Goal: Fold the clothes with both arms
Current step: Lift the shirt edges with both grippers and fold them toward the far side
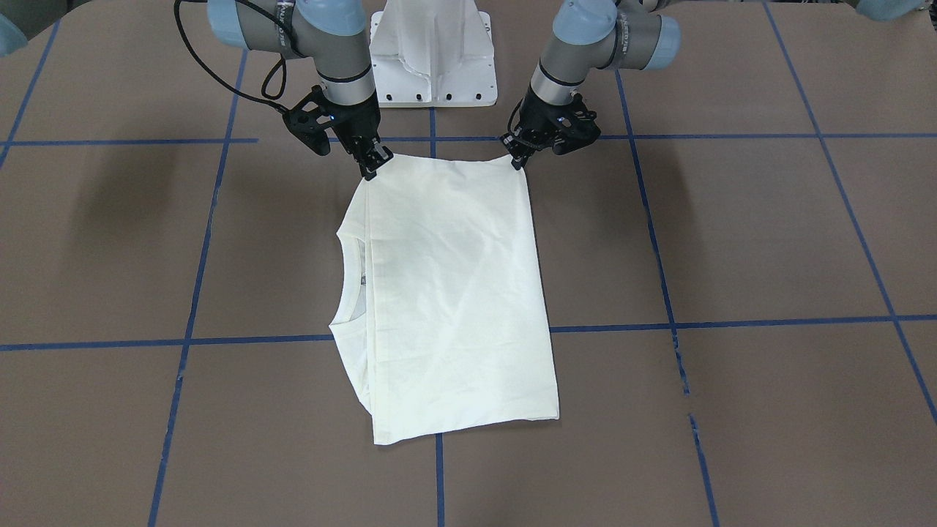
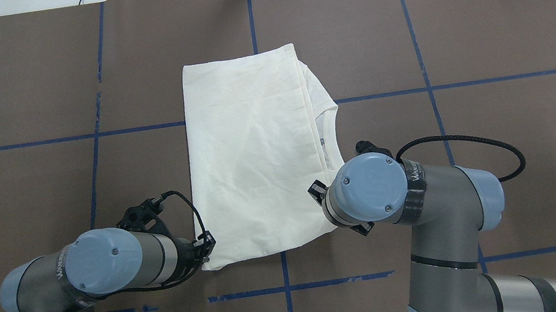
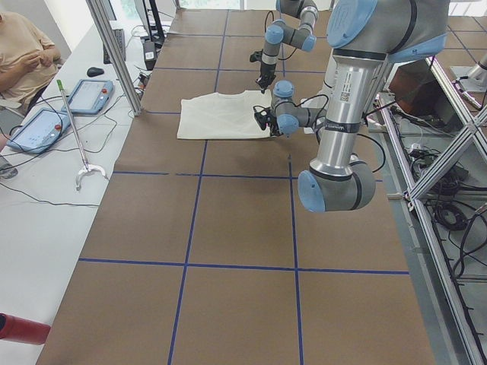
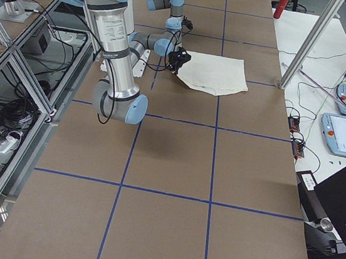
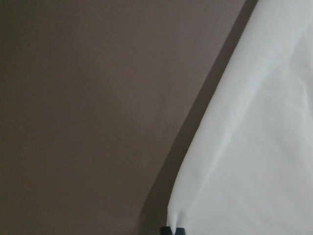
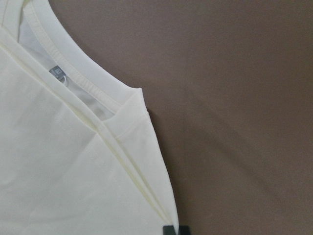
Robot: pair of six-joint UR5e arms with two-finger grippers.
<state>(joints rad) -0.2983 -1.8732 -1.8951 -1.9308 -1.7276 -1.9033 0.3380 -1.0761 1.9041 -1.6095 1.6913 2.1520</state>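
Observation:
Next, the left gripper will lift the shirt's near corner, away from the collar, carry it toward the far side and release it at the shirt's far corner [image 1: 549, 383].
The clothes are one cream T-shirt [image 2: 250, 154], folded into a tall rectangle with its plain side up, lying at the table's middle [image 1: 454, 293]. Its collar [image 2: 326, 133] shows along the edge on the robot's right. My left gripper [image 2: 207, 245] is shut on the shirt's near left corner, which also shows in the front view [image 1: 518, 157]. My right gripper [image 1: 373, 165] is shut on the near right corner; in the overhead view its wrist hides the fingers. In each wrist view the cloth [image 5: 254, 147] [image 6: 73, 171] runs down into the closed tips at the bottom edge.
The white pedestal base [image 1: 432, 58] stands just behind the shirt's near edge. Blue tape lines [image 2: 250, 18] cross the brown table. A person [image 3: 23, 53] sits past the far side with two tablets [image 3: 87, 95] and a hooked rod [image 3: 76, 144]. Metal posts [image 4: 307, 38] stand at the table's edge.

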